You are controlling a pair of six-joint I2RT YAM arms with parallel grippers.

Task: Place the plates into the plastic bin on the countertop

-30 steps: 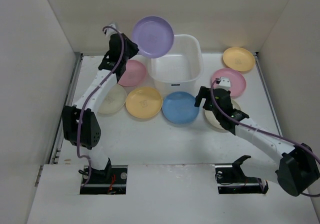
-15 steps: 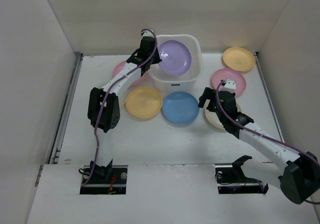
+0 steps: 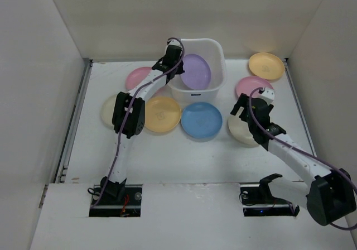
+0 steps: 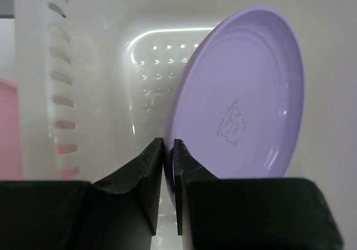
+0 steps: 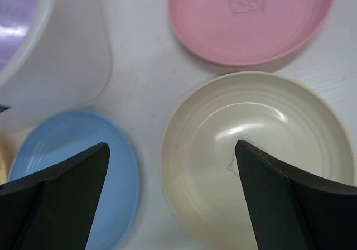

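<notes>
The cream plate has a side that faces away from the blue plate. Next, my right gripper goes to the cream plate's outer rim (image 3: 257,143) on that side and closes there.
My left gripper (image 3: 179,66) reaches over the left rim of the white plastic bin (image 3: 221,53) and is shut on the rim of a purple plate (image 3: 196,71), which stands tilted on edge inside the bin. In the left wrist view the fingers (image 4: 152,166) pinch the purple plate's (image 4: 240,99) lower edge, clear of the bin's perforated wall (image 4: 100,94). My right gripper (image 3: 252,106) is open and empty above the left edge of a cream plate (image 3: 244,131). In the right wrist view the gripper (image 5: 172,149) straddles the cream plate's (image 5: 262,149) rim, beside a blue plate (image 5: 72,166).
More plates lie on the countertop (image 3: 184,155): pink (image 3: 135,77), cream (image 3: 108,108), yellow-orange (image 3: 162,114) and blue (image 3: 201,120) left and front of the bin, pink (image 3: 255,87) and yellow-orange (image 3: 266,66) at the right. White walls enclose three sides.
My left gripper carried the purple plate from above the bin's back-left corner rightward and down into the bin. My right gripper shifted slightly right over the cream plate.
</notes>
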